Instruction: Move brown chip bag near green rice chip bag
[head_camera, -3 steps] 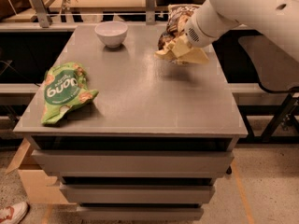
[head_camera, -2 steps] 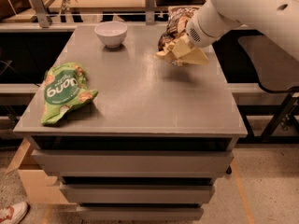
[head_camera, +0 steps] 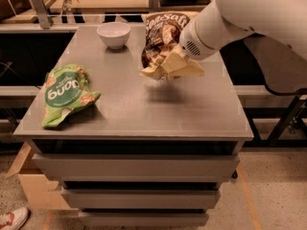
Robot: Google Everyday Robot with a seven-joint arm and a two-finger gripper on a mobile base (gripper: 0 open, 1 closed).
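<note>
The robot's gripper will let go of the brown chip bag against the green rice chip bag (head_camera: 103,97), in front of the white bowl.
The brown chip bag (head_camera: 160,37), dark brown and pale yellow with white script lettering, hangs in the air above the middle of the grey table (head_camera: 192,114), and its shadow falls on the top below it. My gripper (head_camera: 176,57) comes in from the right on the white arm and is shut on the bag's pale lower right part. The green rice chip bag (head_camera: 64,92) lies flat near the table's left edge, well to the left of the brown bag and apart from it.
A white bowl (head_camera: 113,34) stands at the back of the table, left of the brown bag. Drawers sit under the tabletop. A cardboard box (head_camera: 29,186) and a shoe (head_camera: 12,218) are on the floor at the lower left. Benches stand behind.
The gripper has carried the brown chip bag from above the back right of the table left and forward, toward the middle. The green bag and bowl have not moved.
</note>
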